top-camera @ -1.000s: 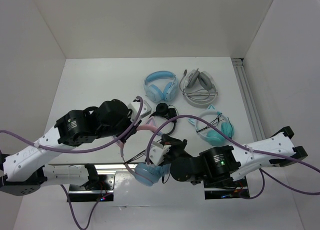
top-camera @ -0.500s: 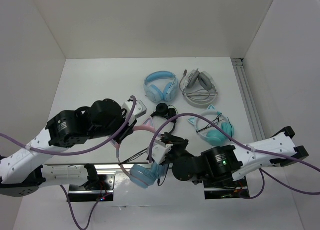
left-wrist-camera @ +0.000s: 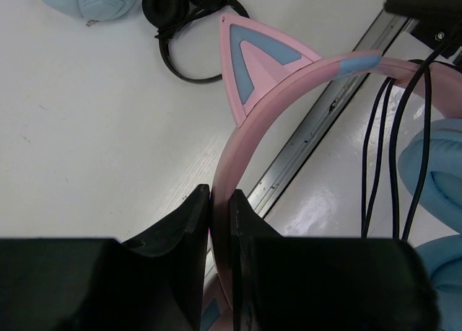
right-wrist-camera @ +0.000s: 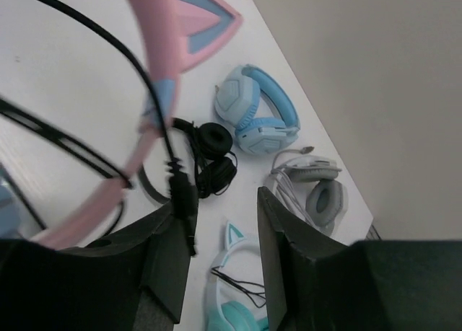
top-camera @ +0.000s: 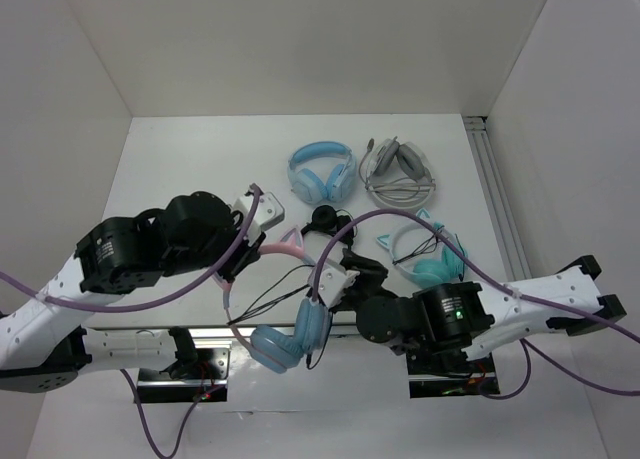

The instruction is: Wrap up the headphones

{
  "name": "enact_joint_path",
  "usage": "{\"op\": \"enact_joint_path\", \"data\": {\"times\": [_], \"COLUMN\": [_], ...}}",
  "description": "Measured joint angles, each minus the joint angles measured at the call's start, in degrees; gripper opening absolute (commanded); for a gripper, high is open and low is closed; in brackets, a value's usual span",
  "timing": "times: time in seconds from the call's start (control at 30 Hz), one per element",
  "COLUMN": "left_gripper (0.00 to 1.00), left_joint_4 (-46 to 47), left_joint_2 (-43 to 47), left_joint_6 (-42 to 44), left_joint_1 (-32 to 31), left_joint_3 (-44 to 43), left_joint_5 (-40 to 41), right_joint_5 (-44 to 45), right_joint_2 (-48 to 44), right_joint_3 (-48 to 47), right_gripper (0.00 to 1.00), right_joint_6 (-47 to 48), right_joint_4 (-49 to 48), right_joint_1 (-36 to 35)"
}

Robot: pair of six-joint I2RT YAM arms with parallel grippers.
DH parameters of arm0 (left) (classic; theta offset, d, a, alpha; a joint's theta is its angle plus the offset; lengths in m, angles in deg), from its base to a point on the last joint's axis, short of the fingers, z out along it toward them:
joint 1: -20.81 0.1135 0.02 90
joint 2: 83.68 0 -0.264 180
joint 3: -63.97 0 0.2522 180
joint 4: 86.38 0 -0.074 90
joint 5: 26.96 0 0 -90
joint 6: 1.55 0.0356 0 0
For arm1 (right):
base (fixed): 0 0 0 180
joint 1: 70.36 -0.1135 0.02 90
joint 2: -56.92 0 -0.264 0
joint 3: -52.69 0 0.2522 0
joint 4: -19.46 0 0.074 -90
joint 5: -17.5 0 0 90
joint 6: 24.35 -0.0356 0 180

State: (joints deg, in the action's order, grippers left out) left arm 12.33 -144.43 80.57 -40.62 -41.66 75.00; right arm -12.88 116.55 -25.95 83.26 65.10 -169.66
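Next, my left gripper releases the pink headphones on the bare table (top-camera: 168, 249) by the wall that is farthest from the teal pair. The headphones now hang above the table's near edge.
The headphones hang above the table's near edge: pink cat-ear headband (top-camera: 285, 247), light blue ear cups (top-camera: 282, 347) below it, thin black cable (top-camera: 270, 297) looping between. My left gripper (left-wrist-camera: 220, 195) is shut on the headband (left-wrist-camera: 289, 86), which arches away to the upper right; cable strands (left-wrist-camera: 393, 151) and an ear cup (left-wrist-camera: 437, 172) hang at the right. My right gripper (right-wrist-camera: 220, 201) stands open just right of the headband (right-wrist-camera: 162, 50). The blurred black cable plug (right-wrist-camera: 184, 194) dangles against its left finger, not pinched. In the top view the right gripper (top-camera: 342, 277) sits beside the ear cups.
Other pairs lie on the table behind: an all-blue pair (top-camera: 322, 172), a grey-white pair (top-camera: 398, 169), a teal pair with teal cat ears (top-camera: 430, 254) on a white headband, and a small black pair (top-camera: 325, 219). A metal rail (top-camera: 495, 189) runs along the right wall.
My right gripper has opened and the cable plug is free of its fingers. The left arm has moved left a little with the headband, and the ear cups have come with it.
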Motion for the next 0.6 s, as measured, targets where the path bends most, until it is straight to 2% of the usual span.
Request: {"op": "enact_joint_path", "data": {"times": [0.03, 0.33, 0.6], "left_gripper": [0.0, 0.0, 0.0], "left_joint_4": [-0.48, -2.45, -3.13], "left_joint_2": [-0.02, -0.63, -0.63], "left_joint_6": [0.22, 0.44, 0.35], "left_joint_1": [0.0, -0.02, -0.02], "left_joint_3": [-0.28, -0.48, -0.66], "left_joint_5": [-0.07, -0.26, 0.09], "right_joint_5": [0.02, -0.33, -0.5], "right_joint_2": [-0.31, -0.59, -1.05], "right_joint_3": [0.22, 0.72, 0.85], "right_gripper": [0.51, 0.52, 0.6], "right_joint_6": [-0.02, -0.02, -0.33], "right_joint_4": [0.0, -0.04, -0.07], "right_joint_1": [0.94, 5.05, 8.31]}}
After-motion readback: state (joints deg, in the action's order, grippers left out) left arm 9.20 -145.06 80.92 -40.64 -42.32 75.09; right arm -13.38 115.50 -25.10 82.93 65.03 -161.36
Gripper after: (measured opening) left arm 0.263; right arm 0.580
